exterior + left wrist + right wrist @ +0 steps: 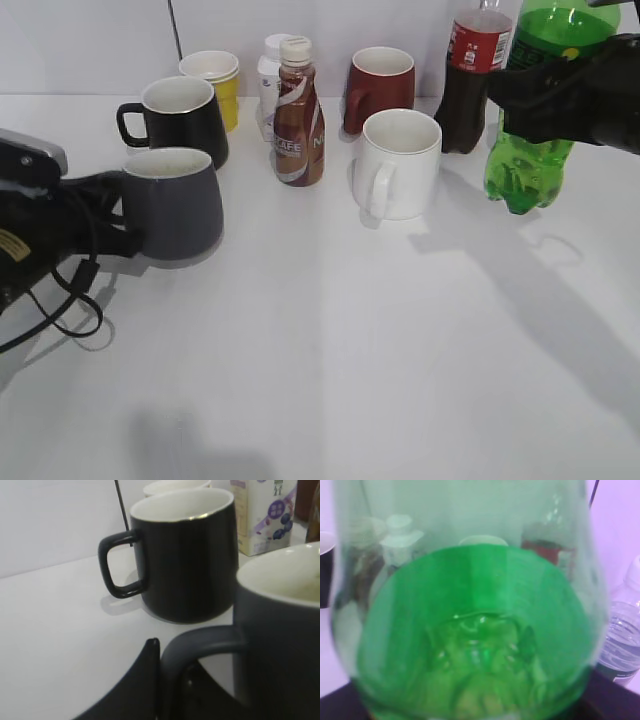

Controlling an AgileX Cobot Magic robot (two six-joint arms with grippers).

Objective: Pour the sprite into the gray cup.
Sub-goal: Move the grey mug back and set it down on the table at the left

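Next, I set the sprite on the bare table (509,250) before the cola bottle, beside the white mug, with my right gripper.
The sprite (530,150), a translucent green bottle, hangs above the table at the far right, held at mid-body by my right gripper (560,95), which is shut on it. It fills the right wrist view (475,630). The gray cup (178,205) is held at the left, matte dark gray with a cream interior. My left gripper (105,215) is shut on its loop handle; the left wrist view shows the handle (200,642) pressed against a black finger (150,670). The cup's body (280,630) is at the right of that view.
Behind the gray cup stand a glossy black mug (182,118), a yellow cup (215,85), a brown coffee bottle (298,115), a white carton (268,85), a red mug (380,88), a white mug (398,163) and a cola bottle (470,80). A water bottle (622,635) shows at the right.
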